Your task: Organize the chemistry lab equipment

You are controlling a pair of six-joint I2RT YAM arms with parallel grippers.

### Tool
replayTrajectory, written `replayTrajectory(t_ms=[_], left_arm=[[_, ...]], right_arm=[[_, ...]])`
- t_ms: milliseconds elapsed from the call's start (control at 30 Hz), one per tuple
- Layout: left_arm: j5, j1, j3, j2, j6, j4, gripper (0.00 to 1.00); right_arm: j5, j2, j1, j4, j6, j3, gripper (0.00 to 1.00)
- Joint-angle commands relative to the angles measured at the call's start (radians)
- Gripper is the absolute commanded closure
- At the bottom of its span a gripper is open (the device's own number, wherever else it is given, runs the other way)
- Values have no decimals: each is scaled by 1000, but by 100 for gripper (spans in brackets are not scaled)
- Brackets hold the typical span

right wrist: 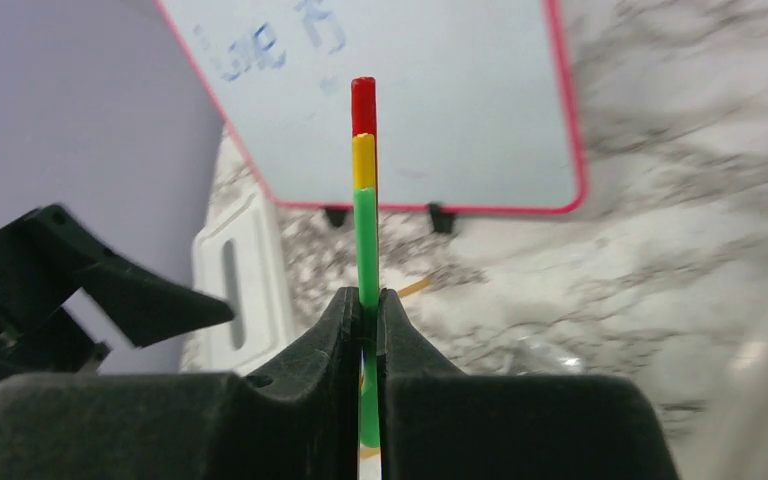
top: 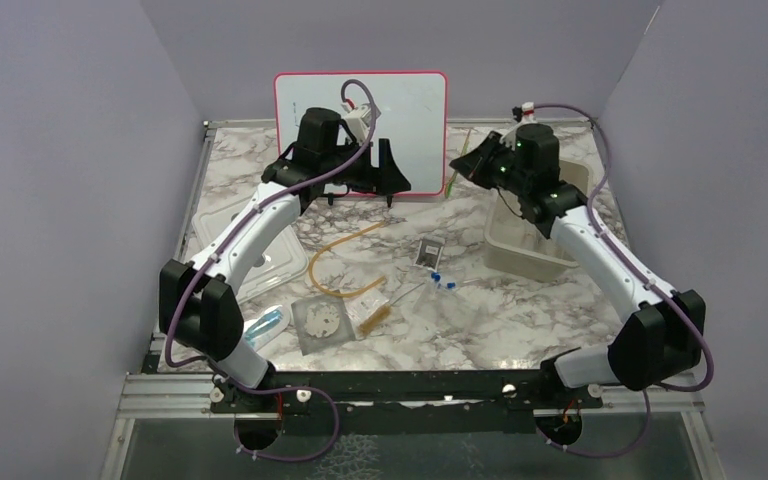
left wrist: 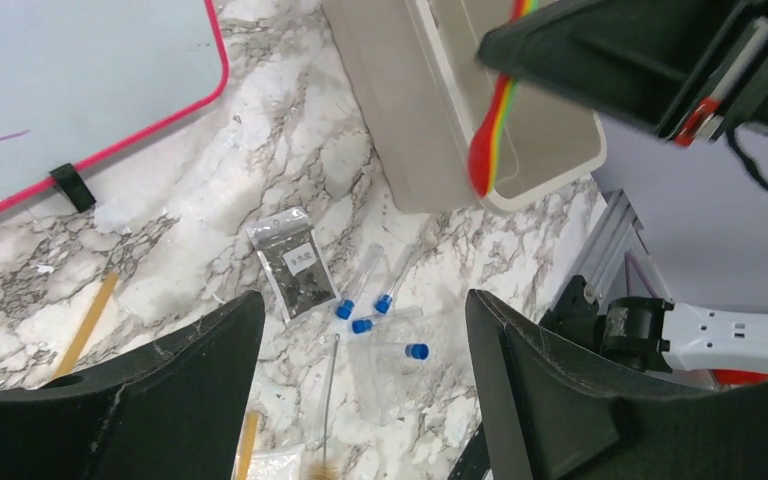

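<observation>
My right gripper has the thin rainbow-striped stick. It will let go of the stick near the middle of the beige bin's bottom [top: 534,229].
My right gripper [right wrist: 370,300] is shut on a thin rainbow-striped stick [right wrist: 364,200] whose green, yellow and red end points up past the jaws. In the left wrist view the same stick [left wrist: 490,150] hangs over the beige bin [left wrist: 390,130]. My left gripper [left wrist: 365,310] is open with nothing between its fingers, high above several blue-capped tubes [left wrist: 365,325], a dark packet [left wrist: 295,265] and a wire brush [left wrist: 325,400]. From above, the left gripper [top: 362,190] is by the whiteboard and the right gripper [top: 465,165] is beside the bin [top: 520,262]. Amber tubing [top: 345,245] and a grey gauze mat [top: 322,322] lie mid-table.
A red-framed whiteboard [top: 420,110] stands at the back. The bin's lid [top: 265,260] lies flat at the left under my left arm. A clear bluish item [top: 265,325] rests near the left arm's base. Purple walls close both sides.
</observation>
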Motion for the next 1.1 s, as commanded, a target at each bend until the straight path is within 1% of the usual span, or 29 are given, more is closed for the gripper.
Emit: replayTrajectory(t_ms=[0, 67, 133, 233, 267, 300, 367, 433, 467, 600, 833, 933, 1067], left_arm=[[-44, 17, -22, -33, -11, 43, 24], [-71, 19, -25, -29, -4, 43, 23], [-98, 20, -24, -19, 6, 41, 23], [-125, 21, -8, 9, 17, 31, 23], [-136, 20, 4, 21, 19, 22, 23], [-144, 20, 17, 35, 22, 10, 23], [-156, 21, 40, 61, 26, -6, 23], [-171, 21, 61, 85, 29, -11, 23], [-176, 21, 69, 97, 31, -11, 23], [-197, 21, 96, 139, 33, -19, 23], [-186, 21, 112, 185, 51, -37, 23], [-176, 21, 125, 199, 61, -53, 23], [-220, 21, 159, 225, 60, -92, 23]], right_arm=[[196, -68, -89, -170, -193, 77, 93], [268, -75, -134, -229, -254, 104, 93], [309, -63, -186, -299, -302, 130, 93], [297, -52, -283, -373, -347, 137, 93], [271, -58, -334, -379, -357, 131, 92], [258, -64, -356, -377, -371, 123, 92], [278, -63, -361, -374, -421, 102, 91], [331, -44, -361, -376, -438, 61, 91], [348, -29, -381, -379, -431, 43, 91], [340, 43, -410, -424, -393, 45, 90], [371, 171, -411, -400, -440, -11, 86], [387, 233, -410, -404, -451, -3, 85], [396, 290, -410, -387, -455, 4, 84]])
